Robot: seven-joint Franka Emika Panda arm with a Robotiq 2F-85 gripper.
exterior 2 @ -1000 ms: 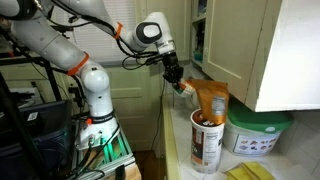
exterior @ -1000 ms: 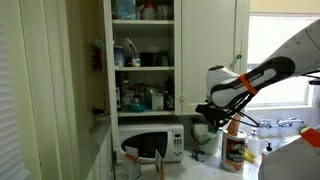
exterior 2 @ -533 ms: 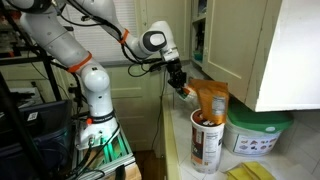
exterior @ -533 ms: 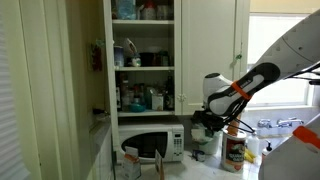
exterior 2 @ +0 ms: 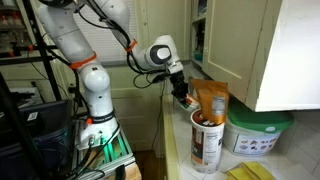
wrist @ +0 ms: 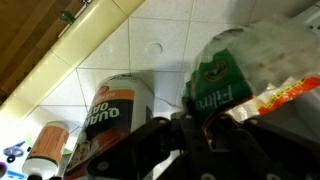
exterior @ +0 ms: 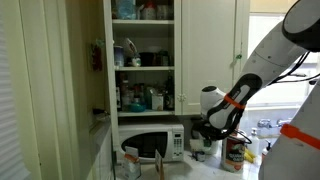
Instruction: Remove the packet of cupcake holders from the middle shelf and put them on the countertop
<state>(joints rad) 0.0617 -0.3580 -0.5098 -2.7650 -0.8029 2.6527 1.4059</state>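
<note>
My gripper is to let go of the packet of cupcake holders on the pale countertop (exterior: 200, 170) between the microwave and the brown canister.
My gripper (wrist: 205, 125) is shut on the packet of cupcake holders (wrist: 245, 70), a clear plastic bundle with a green label and pale contents. In both exterior views the gripper (exterior: 205, 130) (exterior 2: 182, 95) hangs above the pale countertop (exterior 2: 178, 135), and in the first it is to the right of the microwave (exterior: 150, 143). The packet itself is hard to make out in the exterior views. The middle shelf (exterior: 145, 68) of the white cupboard stands well above and behind the gripper, with dark jars on it.
A tall white and red canister (exterior 2: 207, 135) (exterior: 235, 150) (wrist: 110, 110) stands on the counter close to the gripper. A white tub with a green lid (exterior 2: 262, 132) sits behind it. An open cupboard door (exterior 2: 290, 50) hangs overhead. A tiled countertop fills the wrist view.
The arm has lowered with the packet in its jaws, moving down towards the countertop and a little closer to the canister.
</note>
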